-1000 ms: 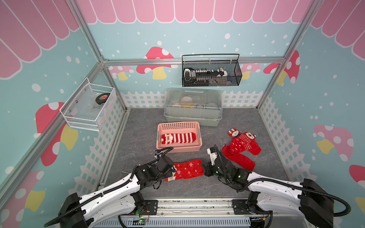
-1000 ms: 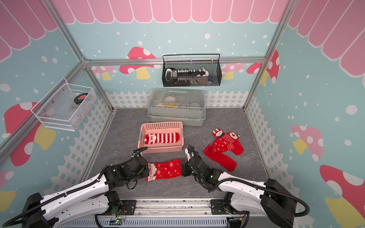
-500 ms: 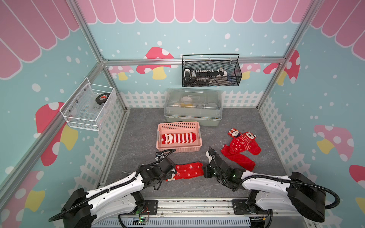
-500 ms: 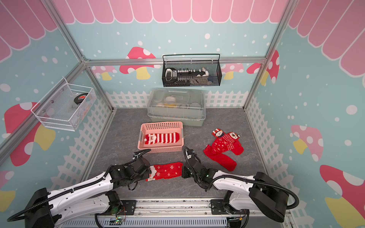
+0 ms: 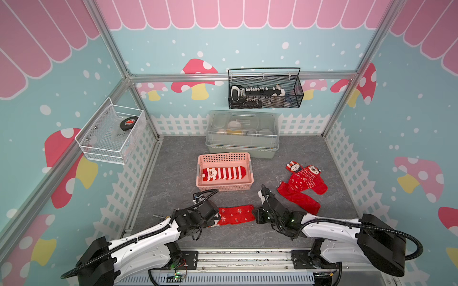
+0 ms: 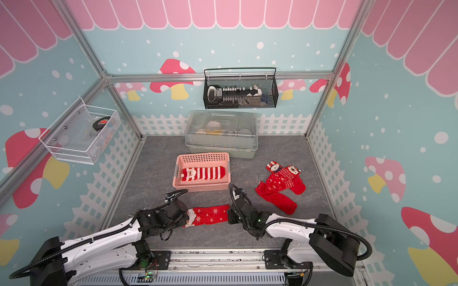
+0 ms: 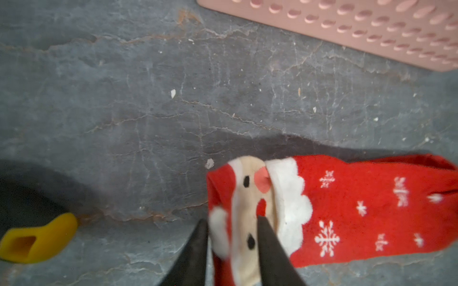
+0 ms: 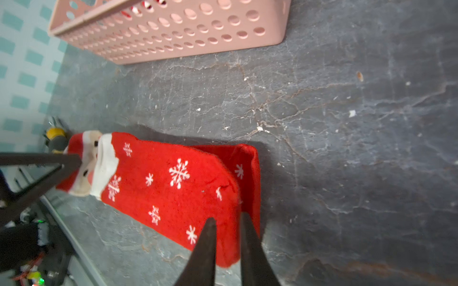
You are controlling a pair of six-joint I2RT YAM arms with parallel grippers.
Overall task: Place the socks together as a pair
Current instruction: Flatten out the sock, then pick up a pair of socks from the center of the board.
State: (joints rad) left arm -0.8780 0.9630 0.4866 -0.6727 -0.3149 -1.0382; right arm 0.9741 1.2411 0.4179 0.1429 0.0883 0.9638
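The sock's lower toe layer is outside my right gripper; it should open, take both layers (image 8: 242, 202), then lift the snowflake sock.
A red snowflake sock (image 5: 235, 215) (image 6: 210, 215) with a Santa cuff lies flat on the grey floor near the front, between my two grippers. My left gripper (image 5: 215, 218) (image 7: 231, 220) is open, its jaws apart on either side of the Santa cuff (image 7: 247, 198). At the toe end (image 8: 238, 198), my right gripper (image 5: 257, 216) (image 8: 226, 218) is open a little, with the sock's folded edge in the gap. A red-and-white striped Santa sock (image 5: 224, 172) lies in the pink basket (image 5: 224, 155). More red socks (image 5: 301, 183) lie piled at the right.
A clear-lidded box (image 5: 241, 133) stands behind the pink basket. A black wire basket (image 5: 265, 89) hangs on the back wall and a white wire basket (image 5: 111, 135) on the left wall. A small yellow piece (image 7: 37, 242) lies on the floor by the left gripper.
Both grippers held the snowflake sock shut at its two ends; their jaws have now parted. The sock has settled slightly nearer the front, flat on the floor.
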